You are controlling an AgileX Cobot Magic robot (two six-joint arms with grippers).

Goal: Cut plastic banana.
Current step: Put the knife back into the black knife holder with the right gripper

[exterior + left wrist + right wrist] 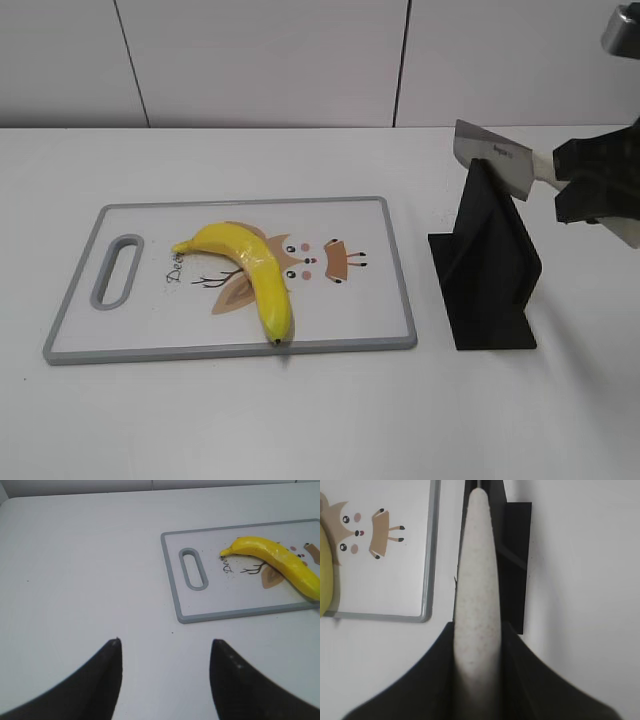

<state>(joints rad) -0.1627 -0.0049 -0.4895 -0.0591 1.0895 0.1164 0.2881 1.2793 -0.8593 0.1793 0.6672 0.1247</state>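
The knife, now at the top of the stand, will be released by my right gripper with its blade tucked down into the black knife stand (517,222) (501,532).
The yellow plastic banana (252,268) lies whole on the white cutting board (380,300), its dark tip at the board's front edge; it also shows in the left wrist view (280,562) and as a sliver in the right wrist view (324,575). My right gripper (578,190) is shut on the pale handle (476,595) of a knife, whose steel blade (490,160) sits at the top of the black knife stand (490,270). My left gripper (165,647) is open and empty above bare table, left of the board; it is out of the exterior view.
The board has a grey rim, a handle slot (118,270) at its left end and a cartoon print (320,262) beside the banana. The stand is right of the board. A white wall runs behind the table.
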